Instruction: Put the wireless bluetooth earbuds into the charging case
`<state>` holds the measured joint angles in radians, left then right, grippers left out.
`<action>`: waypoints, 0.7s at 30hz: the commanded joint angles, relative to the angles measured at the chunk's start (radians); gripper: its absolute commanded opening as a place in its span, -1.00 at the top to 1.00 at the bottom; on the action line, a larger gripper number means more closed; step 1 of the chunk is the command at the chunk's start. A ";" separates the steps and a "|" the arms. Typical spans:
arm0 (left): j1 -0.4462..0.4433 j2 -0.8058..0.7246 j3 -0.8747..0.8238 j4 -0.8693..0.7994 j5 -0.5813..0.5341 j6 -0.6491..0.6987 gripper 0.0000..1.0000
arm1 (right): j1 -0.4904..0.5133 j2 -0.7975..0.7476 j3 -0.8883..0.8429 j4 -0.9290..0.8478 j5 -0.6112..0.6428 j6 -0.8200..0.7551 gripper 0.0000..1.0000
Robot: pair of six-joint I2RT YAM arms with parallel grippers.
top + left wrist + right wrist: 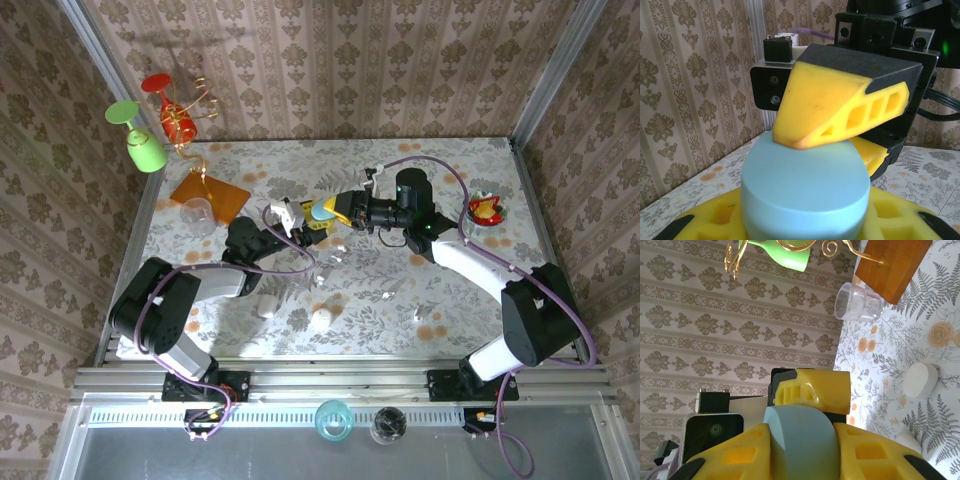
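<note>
Next, my right gripper puts down the light-blue charging case on the floral table (401, 249) beside the orange flowers that are under its arm.
The light-blue charging case (322, 211) hangs above the table's middle, closed, with both grippers on it. My left gripper (805, 222) is shut on its lower part, a yellow finger (710, 220) on either side. My right gripper (802, 445) is shut on it from the other side, the case (800, 440) touching both of its fingers (735, 455). In the left wrist view one right finger (840, 110) presses the case (805, 195) from above. Tiny whitish earbuds (388, 294) lie scattered on the floral table, another (418, 315) further right.
Two white pebble-like cases (266, 307) (320, 320) lie near the front. A clear cup (197, 213) and an orange board (210, 195) with a gold wire stand holding green and red goblets (145, 150) sit back left. A small bowl (487, 209) sits back right.
</note>
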<state>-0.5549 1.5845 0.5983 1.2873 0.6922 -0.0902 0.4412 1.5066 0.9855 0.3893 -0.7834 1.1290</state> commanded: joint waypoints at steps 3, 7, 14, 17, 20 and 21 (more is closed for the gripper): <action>0.040 -0.038 -0.017 0.005 0.042 -0.039 -0.23 | -0.017 -0.040 -0.016 -0.068 0.056 -0.080 0.69; 0.084 -0.067 -0.073 -0.003 0.074 -0.042 -0.74 | -0.063 -0.053 -0.062 -0.122 0.135 -0.114 0.70; 0.133 -0.115 -0.158 -0.071 0.088 -0.020 -1.00 | -0.169 -0.016 -0.130 -0.282 0.291 -0.215 0.70; 0.133 -0.143 -0.185 -0.109 0.066 0.013 -1.00 | -0.217 0.002 -0.168 -0.306 0.378 -0.248 0.70; 0.133 -0.169 -0.204 -0.150 0.056 0.041 -1.00 | -0.256 0.035 -0.207 -0.306 0.433 -0.274 0.70; 0.134 -0.176 -0.208 -0.159 0.053 0.048 -1.00 | -0.268 0.046 -0.218 -0.307 0.444 -0.281 0.70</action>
<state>-0.4248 1.4414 0.4049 1.1721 0.7532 -0.0879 0.1959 1.5211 0.7940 0.1230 -0.4381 0.9070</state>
